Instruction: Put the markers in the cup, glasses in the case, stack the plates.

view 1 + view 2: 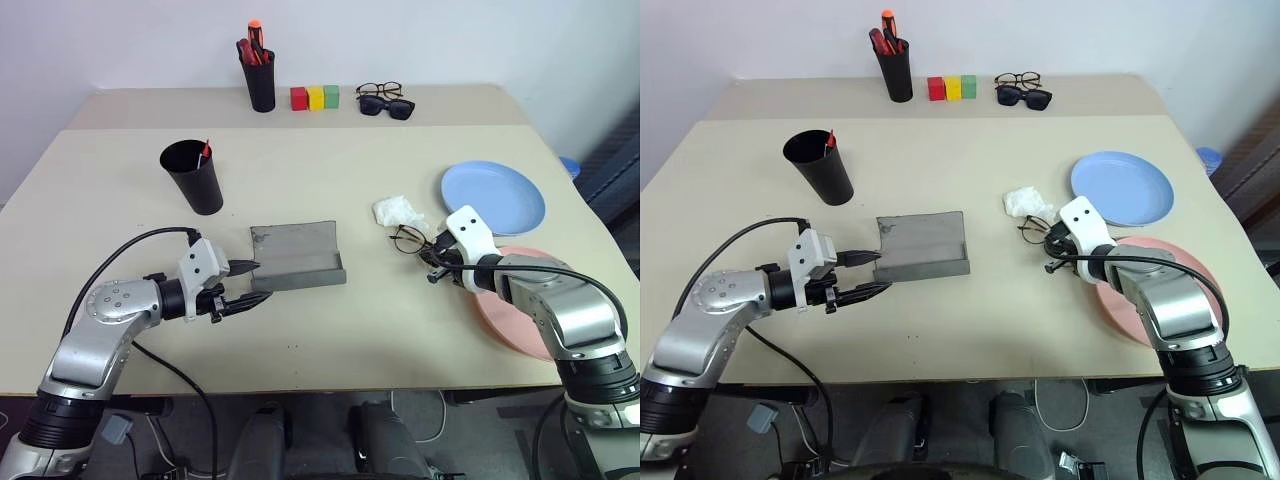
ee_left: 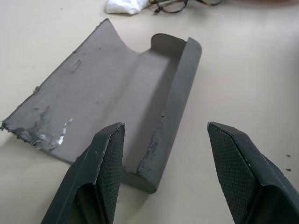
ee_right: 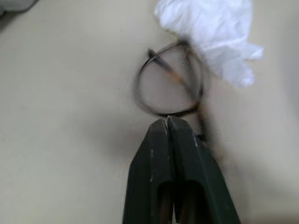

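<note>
The closed fingers of my right gripper meet the near lens rim beside the bridge, so I need to open them, shift over and pinch the glasses' bridge (image 3: 202, 134) before carrying the glasses to the case.
The grey case (image 1: 297, 256) lies open at mid-table, lid flat toward the cup side. My left gripper (image 1: 251, 284) hovers at the case's near-left corner, open, with the case's (image 2: 140, 88) edge between its fingers (image 2: 110, 154). The wire-rimmed glasses (image 1: 407, 238) lie right of the case beside a white tissue. My right gripper (image 3: 167, 120) is shut, its tips at the rim of one lens (image 3: 169, 84) of the glasses, beside the bridge. The black cup (image 1: 192, 176) stands upright left of the case, with a red-tipped marker (image 1: 205, 150) leaning inside. The blue plate (image 1: 493, 197) lies at the right, the pink plate (image 1: 512, 305) nearer, partly under my right arm.
A crumpled white tissue (image 1: 398, 210) touches the glasses. At the back stand a black pen holder (image 1: 260, 80) with red and orange markers, three coloured blocks (image 1: 315, 97), and black sunglasses (image 1: 387, 106) next to another pair of spectacles. The table's front edge runs just below both arms.
</note>
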You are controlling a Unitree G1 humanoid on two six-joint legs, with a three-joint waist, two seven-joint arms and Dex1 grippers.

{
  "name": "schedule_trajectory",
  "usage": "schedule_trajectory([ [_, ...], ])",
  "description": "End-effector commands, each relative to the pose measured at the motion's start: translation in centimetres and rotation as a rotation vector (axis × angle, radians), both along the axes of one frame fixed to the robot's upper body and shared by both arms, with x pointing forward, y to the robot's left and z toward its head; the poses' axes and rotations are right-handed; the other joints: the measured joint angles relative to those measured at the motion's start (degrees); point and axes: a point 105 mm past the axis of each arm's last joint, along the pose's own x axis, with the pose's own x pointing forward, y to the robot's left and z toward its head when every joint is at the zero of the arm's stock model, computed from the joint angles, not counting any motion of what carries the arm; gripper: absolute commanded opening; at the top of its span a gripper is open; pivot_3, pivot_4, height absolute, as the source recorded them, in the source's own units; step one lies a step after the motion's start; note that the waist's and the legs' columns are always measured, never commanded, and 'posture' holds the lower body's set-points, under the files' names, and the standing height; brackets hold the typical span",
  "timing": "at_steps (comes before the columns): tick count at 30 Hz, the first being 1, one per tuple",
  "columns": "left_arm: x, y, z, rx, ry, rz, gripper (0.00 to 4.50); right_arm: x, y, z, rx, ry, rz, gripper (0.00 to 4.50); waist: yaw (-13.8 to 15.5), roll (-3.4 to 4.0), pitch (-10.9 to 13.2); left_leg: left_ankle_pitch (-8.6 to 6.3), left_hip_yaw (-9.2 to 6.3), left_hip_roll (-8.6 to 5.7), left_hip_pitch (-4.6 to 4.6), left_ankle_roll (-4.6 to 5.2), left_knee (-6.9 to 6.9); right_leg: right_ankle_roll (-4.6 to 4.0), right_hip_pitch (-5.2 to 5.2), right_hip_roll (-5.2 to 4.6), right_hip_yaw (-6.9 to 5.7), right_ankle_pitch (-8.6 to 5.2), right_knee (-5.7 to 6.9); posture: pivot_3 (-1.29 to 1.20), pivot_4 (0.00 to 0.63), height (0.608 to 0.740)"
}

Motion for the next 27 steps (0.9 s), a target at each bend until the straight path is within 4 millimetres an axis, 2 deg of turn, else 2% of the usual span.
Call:
schedule_trajectory([
  [1, -0.1, 0.1, 0.3, -0.010, -0.032, 0.002, 2.87, 0.2, 0.2, 1.4, -0.025, -0.053, 0.002, 0.03, 0.02, 0.00, 0.00, 0.00, 0.00, 0.00, 0.00, 0.00, 0.00, 0.00, 0.00, 0.00, 0.00, 0.00, 0.00, 0.00, 0.150, 0.740],
  [6, -0.1, -0.3, 0.5, -0.016, -0.040, 0.005, 2.87, 0.2, 0.5, 1.9, -0.039, -0.074, 0.028, 0.03, 0.02, 0.00, 0.00, 0.00, 0.00, 0.00, 0.00, 0.00, 0.00, 0.00, 0.00, 0.00, 0.00, 0.00, 0.00, 0.00, 0.150, 0.740],
  [10, -0.2, -0.4, 0.7, -0.015, -0.043, 0.006, 2.87, 0.3, 0.7, 3.2, -0.051, -0.118, 0.076, 0.03, 0.02, 0.01, 0.01, 0.00, 0.00, 0.00, 0.00, 0.00, 0.00, 0.00, 0.00, 0.00, 0.00, 0.00, -0.01, 0.00, 0.150, 0.740],
  [15, -0.3, -0.6, 0.9, -0.016, -0.043, 0.004, 2.87, 0.6, -0.2, 4.6, -0.200, -0.187, 0.127, 2.37, 0.05, 0.02, 0.01, 0.00, 0.00, 0.00, 0.00, 0.00, 0.00, 0.00, 0.00, -0.01, 0.00, 0.00, -0.02, 0.00, 0.150, 0.740],
  [18, -0.4, -0.9, 0.9, -0.019, -0.043, -0.002, 2.87, 1.0, -0.9, 4.2, -0.293, -0.199, 0.149, 3.86, 0.00, 0.02, 0.01, 0.00, 0.01, 0.00, 0.00, 0.00, 0.00, 0.00, -0.01, 0.00, 0.00, 0.00, -0.02, 0.00, 0.150, 0.740],
  [27, -0.7, -1.9, 0.8, -0.029, -0.042, -0.019, 2.87, 2.4, -1.7, 2.3, -0.429, -0.200, 0.209, 3.86, -0.01, 0.02, 0.01, 0.00, 0.02, 0.00, 0.00, 0.00, 0.00, 0.00, -0.01, -0.01, 0.00, 0.00, -0.02, 0.00, 0.150, 0.740],
])
